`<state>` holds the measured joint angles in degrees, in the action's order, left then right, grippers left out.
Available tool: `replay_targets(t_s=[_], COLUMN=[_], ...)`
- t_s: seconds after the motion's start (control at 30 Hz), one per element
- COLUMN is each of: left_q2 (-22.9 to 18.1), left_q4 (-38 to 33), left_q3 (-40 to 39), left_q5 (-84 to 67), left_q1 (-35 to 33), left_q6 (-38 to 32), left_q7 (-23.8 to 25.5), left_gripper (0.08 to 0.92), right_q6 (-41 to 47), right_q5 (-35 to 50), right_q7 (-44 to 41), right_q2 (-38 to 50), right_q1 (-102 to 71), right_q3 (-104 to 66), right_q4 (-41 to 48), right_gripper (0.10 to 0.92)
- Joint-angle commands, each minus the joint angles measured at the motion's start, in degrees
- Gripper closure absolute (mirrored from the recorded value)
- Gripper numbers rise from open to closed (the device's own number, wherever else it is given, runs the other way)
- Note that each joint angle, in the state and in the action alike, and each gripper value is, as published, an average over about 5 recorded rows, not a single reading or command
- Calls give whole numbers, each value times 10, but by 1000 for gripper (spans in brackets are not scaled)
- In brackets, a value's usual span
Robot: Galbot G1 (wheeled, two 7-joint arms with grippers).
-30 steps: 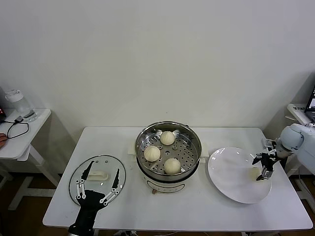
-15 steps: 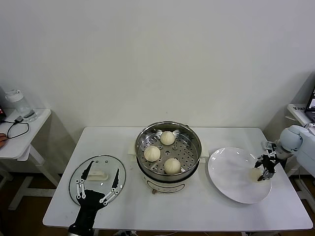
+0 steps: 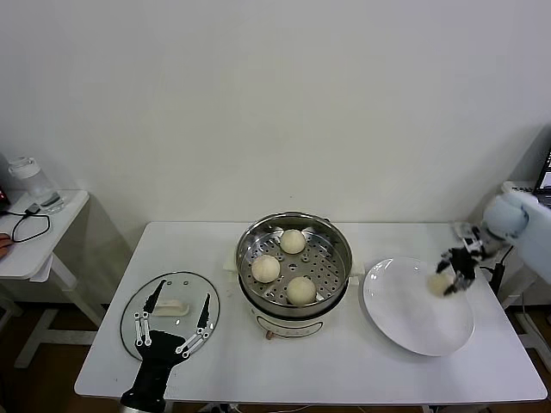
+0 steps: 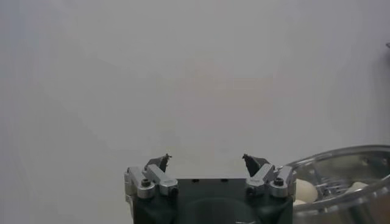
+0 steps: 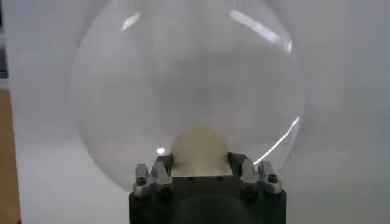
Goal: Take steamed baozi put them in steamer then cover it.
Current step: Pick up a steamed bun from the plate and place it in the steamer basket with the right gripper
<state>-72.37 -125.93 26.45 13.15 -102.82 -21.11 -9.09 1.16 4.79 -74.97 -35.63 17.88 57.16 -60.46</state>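
My right gripper should set the fourth baozi on the steamer's empty part (image 3: 325, 262) nearest the white plate. The baozi is now held above the plate.
Three cream-white baozi (image 3: 266, 268) sit in the shiny steel steamer (image 3: 336, 237) at the table's middle. My right gripper (image 3: 449, 274) is shut on the fourth baozi (image 3: 441, 283) and holds it above the far right part of the white plate (image 3: 405, 314). In the right wrist view the baozi (image 5: 200, 149) sits between the fingers over the plate (image 5: 183, 73). The glass cover (image 3: 138, 301) with its white handle (image 3: 171, 307) lies flat at the table's left. My left gripper (image 3: 170, 323) is open and hovers over the cover; it is also open in the left wrist view (image 4: 206, 159).
A side table (image 3: 26, 249) with a bottle and cable stands at the far left. The steamer rests on a white pot base (image 3: 284, 325). The table's front edge runs close behind the left arm. The steamer's rim (image 4: 341, 159) shows in the left wrist view.
My right gripper has lifted the baozi off the plate and moved it up and away from the front edge. The left arm has not moved.
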Motion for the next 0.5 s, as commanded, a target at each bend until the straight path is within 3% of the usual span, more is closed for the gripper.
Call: replay_targets(t_s=[0.03, 0.17, 0.5], left_q2=[3, 5, 7], left_q4=[-1, 0, -4], left_q3=[-2, -2, 1], left_q5=[0, 0, -2], left_q1=[1, 1, 2], left_q6=[0, -1, -1], left_q7=[0, -1, -2], left_gripper=[177, 177, 177], right_q6=[9, 30, 54], right_q5=[139, 197, 220], right_q7=[-71, -58, -28], right_q2=[-103, -159, -254], right_q1=[278, 308, 296], right_q3=[186, 211, 252], right_q4=[-77, -101, -131], right_gripper=[364, 364, 364])
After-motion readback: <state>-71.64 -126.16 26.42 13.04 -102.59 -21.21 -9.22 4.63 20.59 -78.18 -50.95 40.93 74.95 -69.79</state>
